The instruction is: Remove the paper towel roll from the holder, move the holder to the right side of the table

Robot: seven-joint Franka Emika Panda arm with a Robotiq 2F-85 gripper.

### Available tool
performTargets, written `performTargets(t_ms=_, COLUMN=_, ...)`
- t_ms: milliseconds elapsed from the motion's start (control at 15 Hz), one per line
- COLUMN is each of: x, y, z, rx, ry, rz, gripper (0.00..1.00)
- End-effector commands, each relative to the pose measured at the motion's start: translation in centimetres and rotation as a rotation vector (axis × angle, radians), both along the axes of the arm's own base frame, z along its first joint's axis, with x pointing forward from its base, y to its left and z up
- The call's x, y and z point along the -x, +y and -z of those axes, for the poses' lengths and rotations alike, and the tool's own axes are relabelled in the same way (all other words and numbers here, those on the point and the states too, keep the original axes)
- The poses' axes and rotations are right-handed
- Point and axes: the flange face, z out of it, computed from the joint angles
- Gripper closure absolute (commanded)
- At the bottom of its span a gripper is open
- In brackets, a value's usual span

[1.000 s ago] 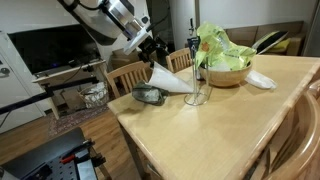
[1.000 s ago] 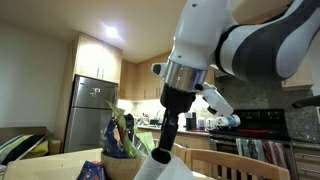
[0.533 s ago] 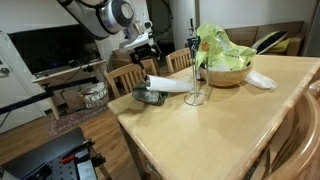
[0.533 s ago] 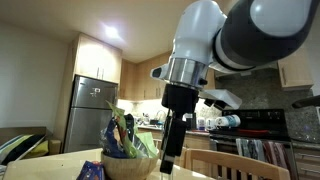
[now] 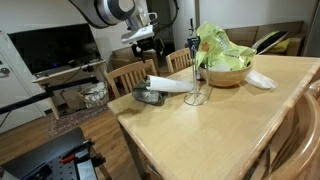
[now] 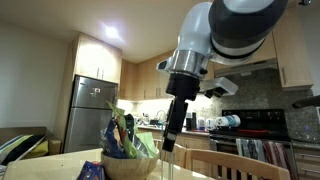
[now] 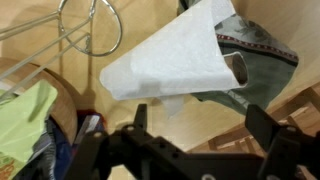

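Next, my gripper should go to the top of the empty wire holder (image 5: 194, 46) and close there, because the paper towel roll is already off.
The white paper towel roll (image 5: 172, 83) lies on its side on the light-wood table (image 5: 200, 135), off the holder, with one end on a dark grey object (image 5: 150, 96). The wire holder (image 5: 195, 75) stands empty and upright just beside it. My gripper (image 5: 148, 42) hangs open and empty above the roll's left end, well clear of it. In the wrist view the roll (image 7: 175, 55) lies below my open gripper (image 7: 200, 125), with the holder's ring (image 7: 90, 25) at the upper left. The gripper also shows in an exterior view (image 6: 170, 140).
A wooden bowl (image 5: 227, 72) with green contents stands right behind the holder. A flat white napkin (image 5: 261, 80) lies beside it. Slat-back chairs (image 5: 128, 77) stand at the table's far edge. The grey object (image 7: 250, 70) lies under the roll's end.
The gripper let go of the roll, which dropped from tilted to lying flat on the table. The gripper then rose up and away from it.
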Motion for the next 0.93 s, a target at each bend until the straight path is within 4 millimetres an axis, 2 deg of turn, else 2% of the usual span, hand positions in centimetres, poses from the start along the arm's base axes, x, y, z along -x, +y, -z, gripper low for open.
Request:
performTargets(t_ms=0, x=1.1, y=-2.2, z=-4.4, rx=0.019, ry=-0.106, rz=0.08, gripper=0.0)
performTargets(t_ms=267, x=1.9, y=-5.0, z=-7.6, rx=0.024, ry=-0.179, rz=0.174, gripper=0.0)
performTargets(t_ms=467, x=2.0, y=-6.6, z=-8.7, rx=0.031, ry=-0.246, rz=0.272, gripper=0.0)
performTargets(t_ms=667, x=1.4, y=-7.3, z=-8.5, rx=0.067, ry=-0.316, rz=0.352, gripper=0.0)
performTargets(t_ms=867, x=0.6, y=-6.7, z=-7.2, rx=0.097, ry=-0.321, rz=0.404, gripper=0.0)
